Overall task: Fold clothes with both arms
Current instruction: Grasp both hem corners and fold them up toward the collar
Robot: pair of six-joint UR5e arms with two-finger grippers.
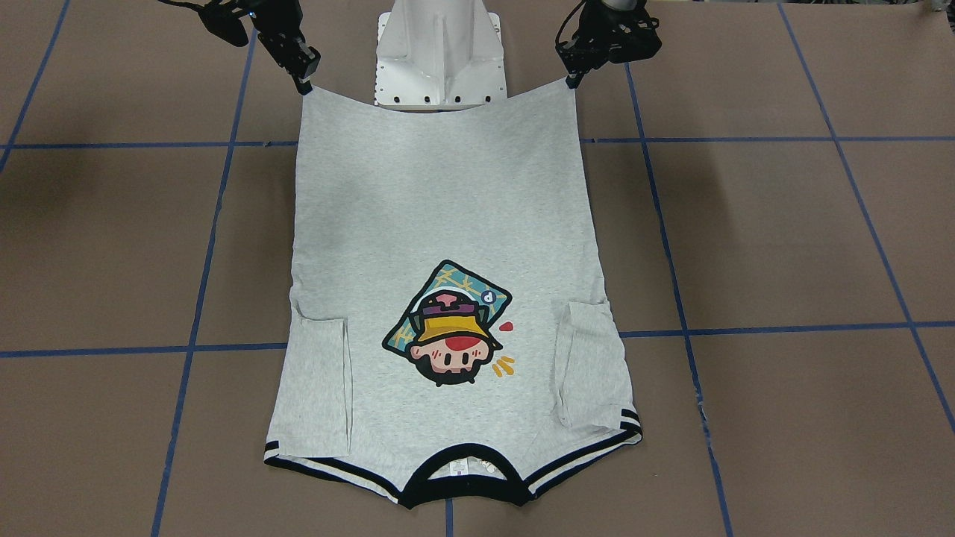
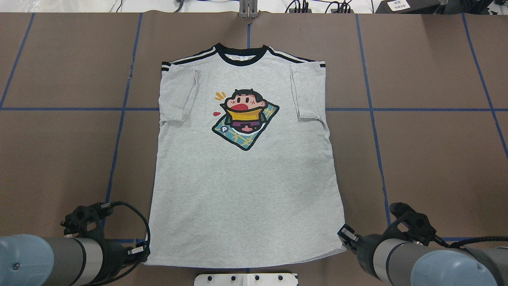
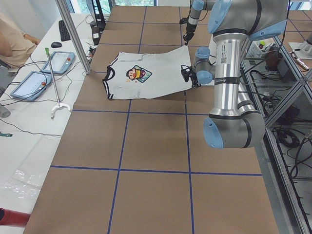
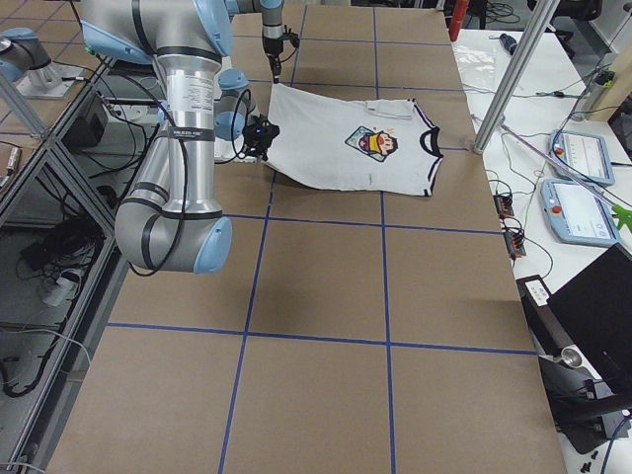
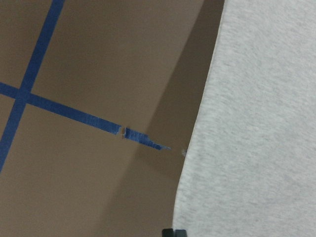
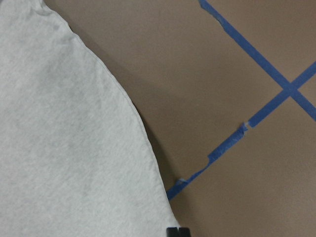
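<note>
Next, I let go of the hem corner at the striped cuff of the folded sleeve (image 1: 635,410) on its side with my left gripper.
The grey T-shirt (image 2: 246,178) lies print side up, black collar (image 2: 242,51) at the far end and both sleeves folded in over the chest. My left gripper (image 2: 139,251) is shut on the near hem corner on its side, which also shows in the front view (image 1: 573,78). My right gripper (image 2: 346,235) is shut on the other hem corner (image 1: 304,83). The hem end hangs slightly above the table, casting a shadow under the T-shirt (image 3: 161,73). In each wrist view the grey cloth (image 5: 256,123) (image 6: 64,138) runs down to the closed fingertips.
Brown table covering (image 2: 428,159) with blue tape lines (image 2: 119,119) surrounds the shirt on all sides. The white pedestal base (image 1: 440,52) stands just behind the hem. Tablets (image 3: 58,61) and cables lie on a side bench beside a seated person (image 3: 12,41).
</note>
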